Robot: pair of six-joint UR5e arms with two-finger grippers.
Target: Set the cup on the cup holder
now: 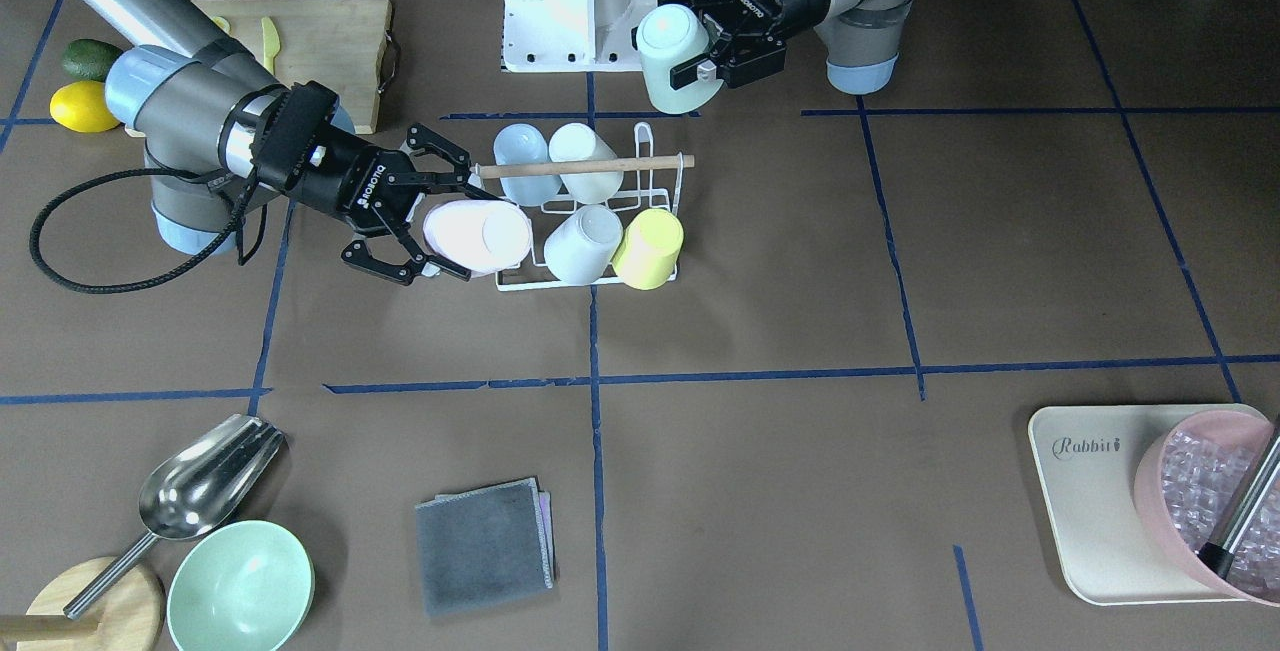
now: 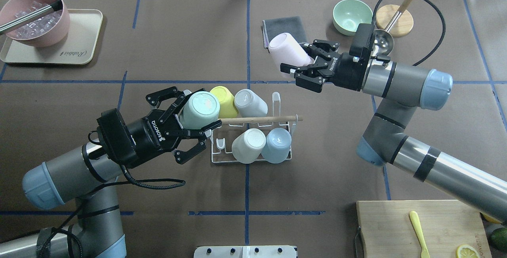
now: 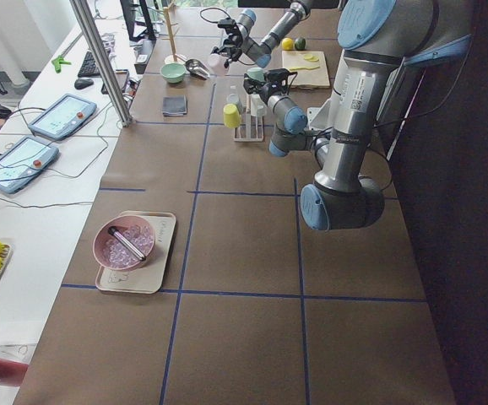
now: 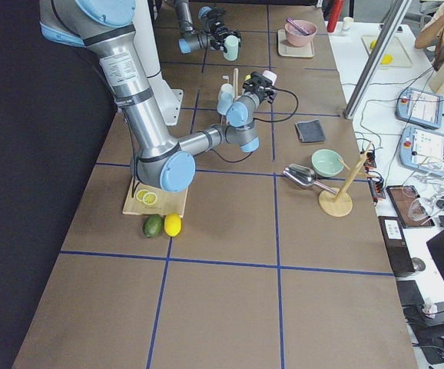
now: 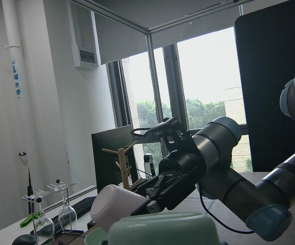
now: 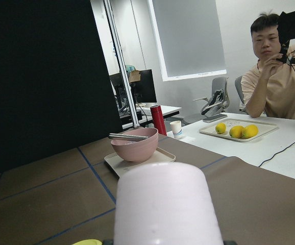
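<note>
Next, the left gripper releases the mint cup, still in the air near the rack, on the empty wire loop [image 1: 651,133] beside the white cup's end of the rod.
The cup holder [image 2: 253,158] is a white wire rack with a wooden rod [image 2: 259,119] on top; it also shows in the front view [image 1: 590,281]. It carries a yellow cup [image 2: 223,95], two white cups and a blue cup [image 2: 277,145]. My left gripper [image 2: 200,109] is shut on a mint cup [image 2: 201,107], held in the air near the rack's left end; it also shows in the front view [image 1: 672,56]. My right gripper [image 2: 297,58] is shut on a pink cup [image 2: 286,50], held in the air beyond the rack; it also shows in the front view [image 1: 478,236].
A pink bowl of ice [image 2: 33,18] sits on a beige tray [image 2: 81,54] at far left. A grey cloth [image 2: 285,24], mint bowl [image 2: 350,16], metal scoop [image 2: 384,42] and wooden stand [image 2: 396,22] lie at far right. A cutting board [image 2: 420,230] is at near right.
</note>
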